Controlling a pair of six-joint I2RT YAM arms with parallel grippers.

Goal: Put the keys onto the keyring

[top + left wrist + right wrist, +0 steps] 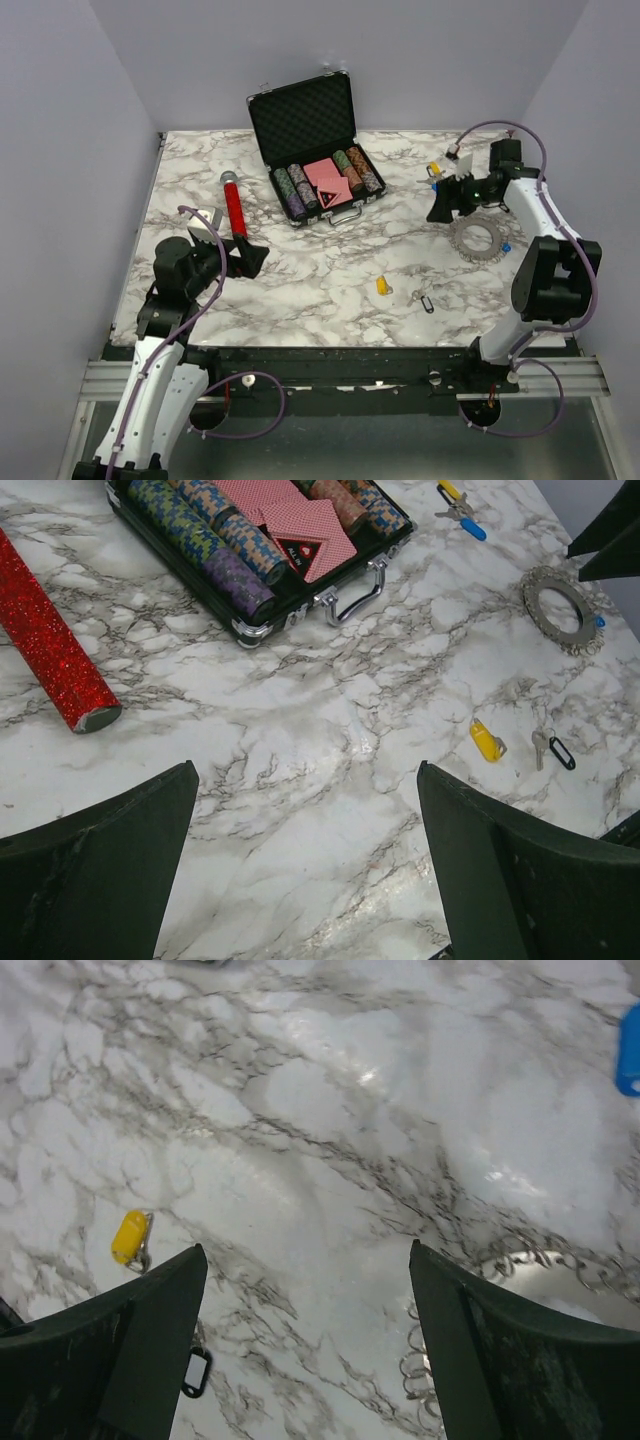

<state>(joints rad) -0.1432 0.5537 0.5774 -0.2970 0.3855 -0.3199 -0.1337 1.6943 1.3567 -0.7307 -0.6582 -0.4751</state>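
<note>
The yellow-tagged key lies near the black-tagged key at the front middle. Next, I close my right gripper on its small metal loop (388, 291) (141, 1261).
The keyring (463, 240), a big silver ring fringed with small wire loops, lies flat at the right of the marble table (330, 260). A yellow-tagged key (383, 286) and a black-tagged key (425, 300) lie apart from it near the front middle. A blue tag (507, 245) touches the keyring's right edge. Two more tagged keys (436, 170), yellow and blue, lie at the back right. My right gripper (455, 200) hangs open just behind the keyring, holding nothing; in its wrist view the keyring (545, 1260) is partly hidden by the right finger. My left gripper (245, 255) is open and empty at the left.
An open black case (310, 150) of poker chips and cards stands at the back middle, its handle toward me. A red glittery microphone (234, 205) lies left of it, close to my left gripper. Grey walls close in the table on three sides.
</note>
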